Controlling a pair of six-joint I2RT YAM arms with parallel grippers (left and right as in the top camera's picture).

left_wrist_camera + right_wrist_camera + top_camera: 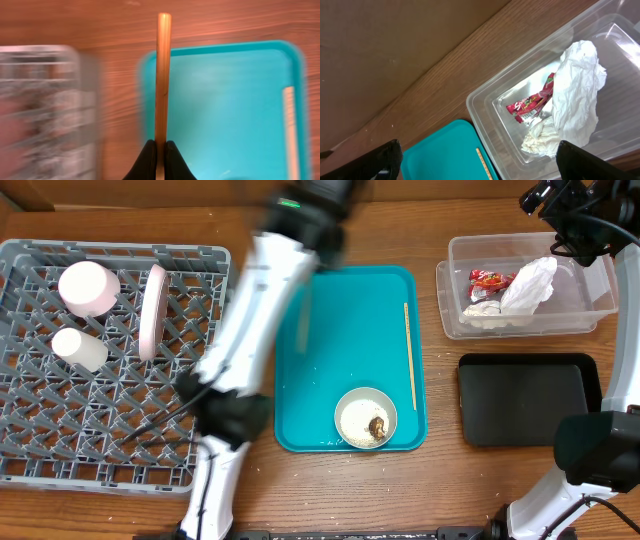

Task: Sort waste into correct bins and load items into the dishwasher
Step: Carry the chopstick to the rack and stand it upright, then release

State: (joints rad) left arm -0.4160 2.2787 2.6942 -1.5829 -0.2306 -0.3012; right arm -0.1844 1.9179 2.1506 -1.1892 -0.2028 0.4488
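Note:
The wooden chopstick, now held over the teal tray's edge, will be let go by my left gripper in the grey dish rack [207, 330] [67, 122], along the rack's side nearest the teal tray.
My left gripper [160, 150] is shut on one wooden chopstick [163, 75] and holds it over the left edge of the teal tray [225, 100]. In the overhead view the left arm is blurred, and the held chopstick [303, 315] shows only faintly. The second chopstick [409, 355] lies on the tray's right side. The white bowl [365, 418] with rice and a brown lump sits at the tray's front. The grey dish rack [60, 450] holds an upright plate [152, 310], a pink dish [88, 288] and a white cup [78, 348]. My right gripper [480, 160] is open above the clear tub [485, 115], which holds the red wrapper [532, 102] and the napkin [577, 90].
The flat black tray [525, 398] lies in front of the clear tub [595, 305] at the right. The rack's right wall and the tray's raised rim sit close together under the left arm.

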